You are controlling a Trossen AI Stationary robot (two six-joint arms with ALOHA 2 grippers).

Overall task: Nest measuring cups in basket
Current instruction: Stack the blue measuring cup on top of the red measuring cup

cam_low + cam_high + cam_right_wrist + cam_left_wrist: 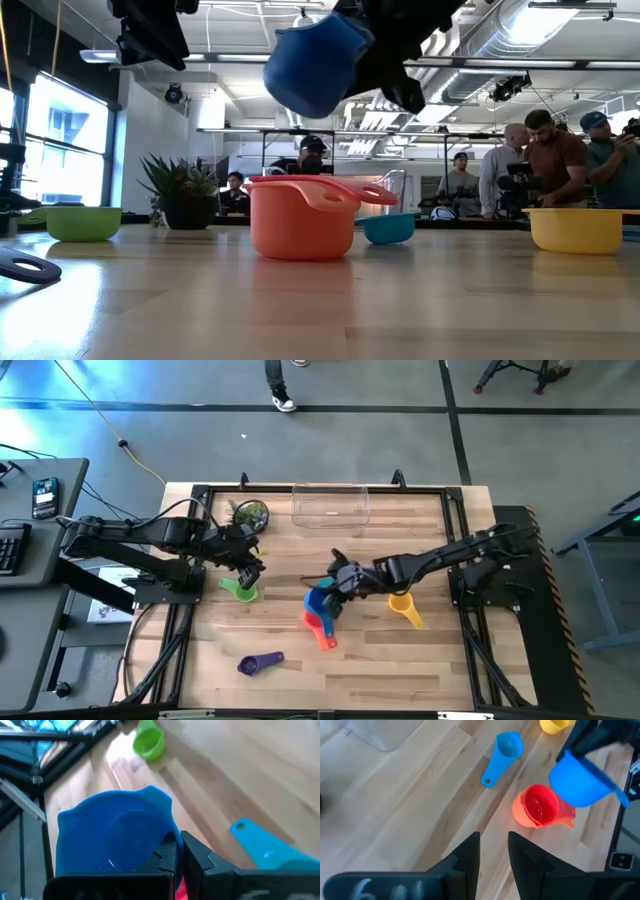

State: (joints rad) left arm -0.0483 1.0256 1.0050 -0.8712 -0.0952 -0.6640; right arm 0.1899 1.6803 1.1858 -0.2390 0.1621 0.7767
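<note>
My right gripper is going to let go of the blue cup inside the red cup [321, 617] that sits in the orange cup.
My right gripper [338, 588] is at mid-table, shut on the blue cup [315, 62], which it holds in the air above the red cup sitting inside the orange cup [540, 807]. The teal-blue cup [502, 752] lies beside them. The yellow cup [405, 608] stands toward the right. The purple cup [260, 662] lies near the front edge. My left gripper [248, 568] hovers over the green cup [240, 591], open by a narrow gap and holding nothing. The clear basket [330, 505] stands at the far edge. My right gripper pinches the blue cup's wall at its rim [167, 837]; one finger [165, 855] looks to be inside the bowl and the other [202, 862] outside. The cup is lifted clear of the table and tilted, its mouth facing the wrist camera.
A small spiky plant in a dark pot [250, 513] stands left of the basket. Black rails frame the wooden tabletop [300, 680]. Bare wood lies between the cups and the basket. People stand in the room beyond the table's far side [550, 160].
</note>
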